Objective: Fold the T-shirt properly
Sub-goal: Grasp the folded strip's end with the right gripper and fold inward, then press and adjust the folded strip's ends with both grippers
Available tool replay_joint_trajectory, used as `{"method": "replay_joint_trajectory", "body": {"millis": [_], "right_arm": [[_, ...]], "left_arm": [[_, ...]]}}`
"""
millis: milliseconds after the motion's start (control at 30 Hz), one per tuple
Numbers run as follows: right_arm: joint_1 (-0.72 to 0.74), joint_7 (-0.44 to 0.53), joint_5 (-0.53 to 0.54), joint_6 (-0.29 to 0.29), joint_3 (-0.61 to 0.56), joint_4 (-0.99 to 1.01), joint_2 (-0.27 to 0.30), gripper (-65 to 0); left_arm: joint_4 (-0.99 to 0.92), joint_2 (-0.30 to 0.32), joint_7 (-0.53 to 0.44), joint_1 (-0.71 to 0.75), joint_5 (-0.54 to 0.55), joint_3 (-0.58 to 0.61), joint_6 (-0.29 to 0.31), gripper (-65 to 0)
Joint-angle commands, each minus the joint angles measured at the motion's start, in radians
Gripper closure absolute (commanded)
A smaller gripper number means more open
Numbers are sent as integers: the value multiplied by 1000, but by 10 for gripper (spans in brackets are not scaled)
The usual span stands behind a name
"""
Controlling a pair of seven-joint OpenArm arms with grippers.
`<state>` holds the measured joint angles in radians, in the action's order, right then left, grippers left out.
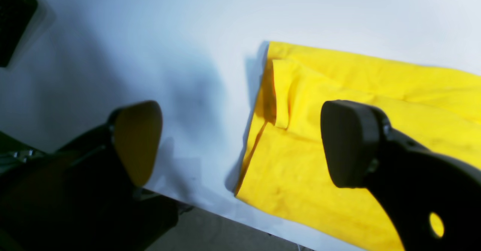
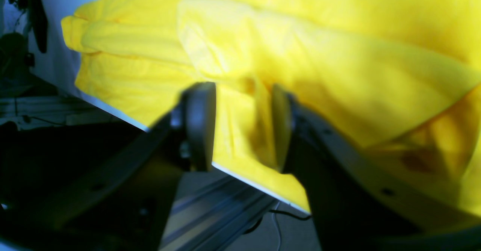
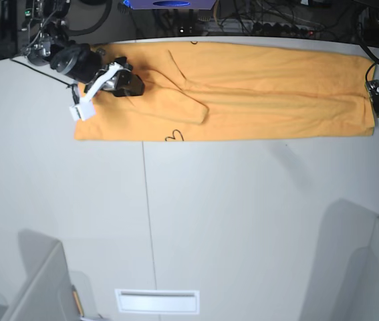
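Note:
My right gripper will pinch the cloth [image 2: 245,120] and, together with my left gripper, drag the T-shirt inward, because the T-shirt lies close along the edge of the table nearest my base.
The yellow-orange T-shirt [image 3: 256,93] lies folded into one long band along the edge of the white table [image 3: 242,221] nearest my base, with a sleeve flap [image 3: 189,100] folded onto it. My right gripper [image 3: 134,85] sits over the band's left part. In the right wrist view its jaws [image 2: 242,127] stand apart, with a raised ridge of cloth [image 2: 259,104] between them. My left gripper [image 1: 242,142] hovers open over the shirt's other end [image 1: 338,78], one finger [image 1: 137,142] over bare table, the other finger [image 1: 349,142] over cloth. In the base view it is at the band's right end [image 3: 378,100].
The table edge [image 1: 210,202] runs close under the left gripper, and the shirt reaches it [image 2: 263,185] beneath the right one. Cables and gear [image 3: 263,20] crowd the space beyond the edge nearest my base. A slot [image 3: 157,301] sits near the edge farthest from my base. A small dark squiggle [image 3: 174,136] marks the shirt's hem farthest from my base.

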<state>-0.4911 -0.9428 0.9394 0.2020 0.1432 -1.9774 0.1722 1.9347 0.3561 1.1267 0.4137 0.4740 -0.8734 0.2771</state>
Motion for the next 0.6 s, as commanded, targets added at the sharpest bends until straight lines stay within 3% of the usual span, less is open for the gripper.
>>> {"method": "replay_joint_trajectory", "body": {"millis": [0,100,167,233,267,300,433,567], "right_arm": [[2,15,23,9,6,-29,5,-249],[9,18,42,9,8,-30,7,-249],[19,26,22,9,9,-27,7,-239],[33,51,-24,9,3,-18,7,-159],[38,54,-52,9,3,-12,3,-75],[44,52,-73,9,3,-6,3,0],[56,52,-93,7,2,-3,0,0],[55,51,-95,3,2,6,0,0]], "left_arm": [[21,5,-17,1,2,-2,-3,-584],[19,-4,-15,0,2,0,-3,-406],[21,-27,-15,-5,2,0,-3,-255],[21,-53,-14,-8,4,1,-3,-97],[18,-70,-14,-9,4,6,-3,-5],[15,-81,-18,-12,4,33,-3,0],[10,-91,-18,-19,-7,133,-3,0],[-36,-91,-21,-55,-10,148,-6,0]]}}
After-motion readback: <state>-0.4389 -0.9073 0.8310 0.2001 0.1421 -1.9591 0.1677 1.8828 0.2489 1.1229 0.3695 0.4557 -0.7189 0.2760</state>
